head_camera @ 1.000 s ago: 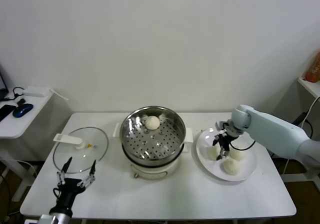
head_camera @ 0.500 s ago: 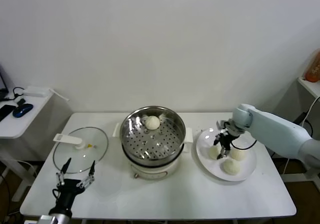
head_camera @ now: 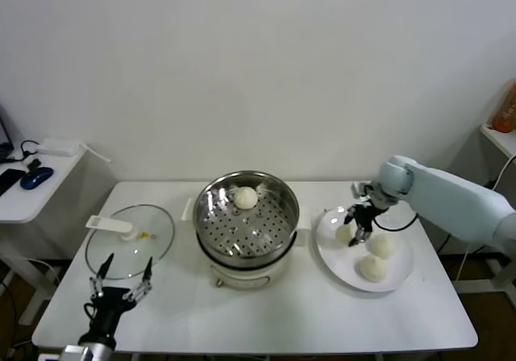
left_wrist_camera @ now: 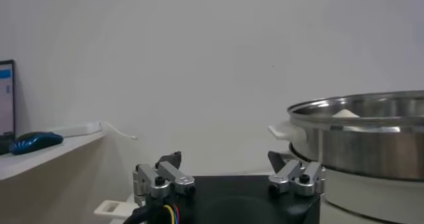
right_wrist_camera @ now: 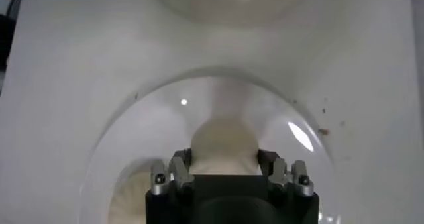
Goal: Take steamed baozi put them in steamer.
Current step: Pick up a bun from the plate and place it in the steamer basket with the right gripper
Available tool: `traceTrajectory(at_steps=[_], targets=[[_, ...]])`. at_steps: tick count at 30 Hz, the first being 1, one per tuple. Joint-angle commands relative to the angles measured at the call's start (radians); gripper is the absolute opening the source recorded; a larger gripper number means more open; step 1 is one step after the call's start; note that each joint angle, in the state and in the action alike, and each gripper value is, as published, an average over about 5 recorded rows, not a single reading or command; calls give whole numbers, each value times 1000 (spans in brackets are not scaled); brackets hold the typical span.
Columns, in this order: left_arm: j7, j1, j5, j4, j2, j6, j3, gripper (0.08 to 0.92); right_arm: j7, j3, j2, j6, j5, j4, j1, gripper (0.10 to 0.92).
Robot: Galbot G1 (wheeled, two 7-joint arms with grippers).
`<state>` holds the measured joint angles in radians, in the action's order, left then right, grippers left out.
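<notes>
My right gripper is holding the baozi. It will let go of it on the side of the perforated tray (head_camera: 216,223) nearest the glass lid.
My right gripper (head_camera: 353,234) is shut on one white steamed baozi (head_camera: 344,234) and holds it just above the left part of the white plate (head_camera: 329,255). In the right wrist view that baozi (right_wrist_camera: 224,142) fills the space between the two fingers (right_wrist_camera: 180,167). Two more baozi (head_camera: 382,246) (head_camera: 372,268) lie on the plate. Another baozi (head_camera: 245,197) rests on the perforated tray at the back of the steel steamer (head_camera: 211,216). Low over the table's front left, my left gripper (head_camera: 122,284) stays parked and open with nothing in it.
A glass lid (head_camera: 149,244) with a white handle (head_camera: 110,225) lies flat to the left of the steamer. A side shelf (head_camera: 24,196) at far left carries a mouse. The steamer wall (left_wrist_camera: 371,139) rises close beside the left gripper (left_wrist_camera: 225,167).
The right gripper has shut on the plate's left baozi and raised it a little off the plate. The left arm has not moved.
</notes>
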<state>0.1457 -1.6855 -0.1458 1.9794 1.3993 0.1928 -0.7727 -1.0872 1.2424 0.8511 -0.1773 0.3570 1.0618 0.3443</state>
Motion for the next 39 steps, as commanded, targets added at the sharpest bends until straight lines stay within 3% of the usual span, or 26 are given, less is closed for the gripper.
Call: traceTrajectory(at_steps=[1, 10, 14, 21, 31, 39], targets=[[0, 1, -1, 2, 0, -1, 1, 823, -2, 171, 3, -13, 186, 105, 263, 662], [-2, 2, 2, 16, -1, -8, 4, 823, -5, 338, 133, -32, 474, 139, 532, 668], [-2, 4, 11, 26, 2, -8, 6, 823, -4, 344, 223, -42, 531, 115, 554, 663], [-11, -2, 37, 33, 3, -3, 9, 823, 12, 301, 424, -61, 544, 42, 489, 670], [-20, -29, 47, 55, -2, 0, 8, 823, 18, 234, 685, -65, 505, -188, 307, 670], [-22, -40, 37, 58, -12, 3, 1, 823, 12, 219, 752, -55, 452, -287, 213, 670]])
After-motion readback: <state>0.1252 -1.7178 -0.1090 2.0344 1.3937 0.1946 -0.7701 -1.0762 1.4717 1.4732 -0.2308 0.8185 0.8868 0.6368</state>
